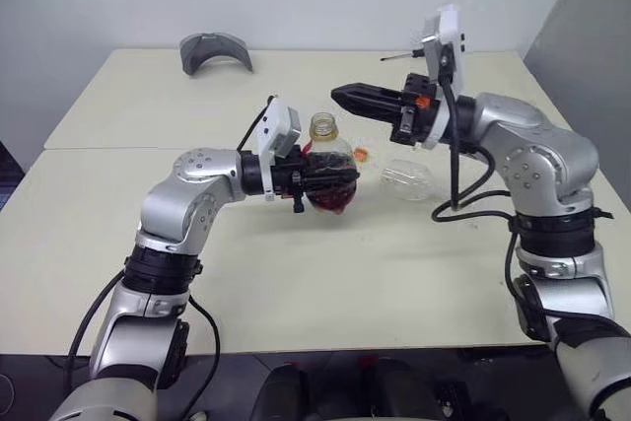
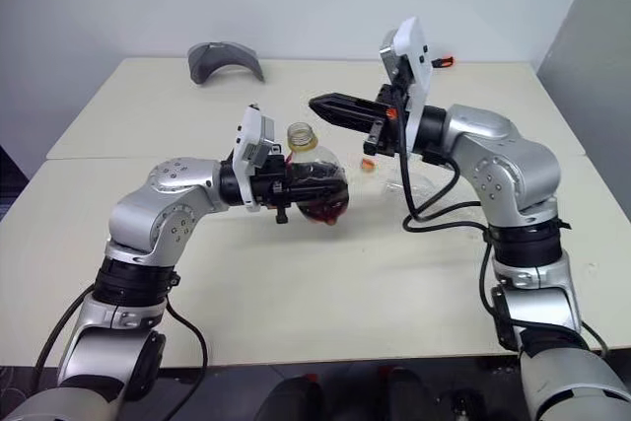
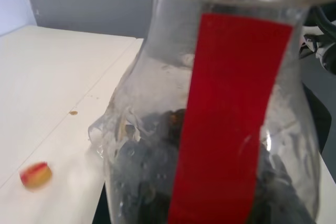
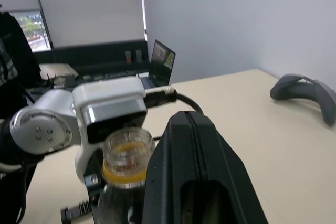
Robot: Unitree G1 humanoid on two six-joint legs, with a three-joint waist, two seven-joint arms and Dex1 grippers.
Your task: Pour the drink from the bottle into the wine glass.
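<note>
The clear bottle, now held upright just above the table, will go down from my left gripper near the seam, in front of the grey curved object [image 1: 196, 182], where I need to put it.
My left gripper [image 1: 330, 182] is shut on the round body of the clear bottle [image 1: 323, 129], holding it upright just above the table. The mouth is open, and the yellow-red cap [image 1: 361, 154] lies on the table behind it. Dark drink [image 2: 323, 212] sits low in the bottle. The left wrist view shows the bottle's red label [image 3: 226, 119] close up. My right gripper [image 1: 341, 97] is shut with nothing in it; it points left, a little above and to the right of the bottle mouth. The wine glass [image 1: 408, 180] seems to lie on its side under my right wrist.
A grey curved object [image 1: 215, 51] lies at the table's back left. A screwdriver with a red and black handle [image 1: 394, 56] lies near the back edge. A seam [image 1: 99, 148] divides the two tabletops. A black cable [image 1: 463, 206] loops beside my right arm. The right wrist view shows a laptop [image 4: 163, 59] beyond the table.
</note>
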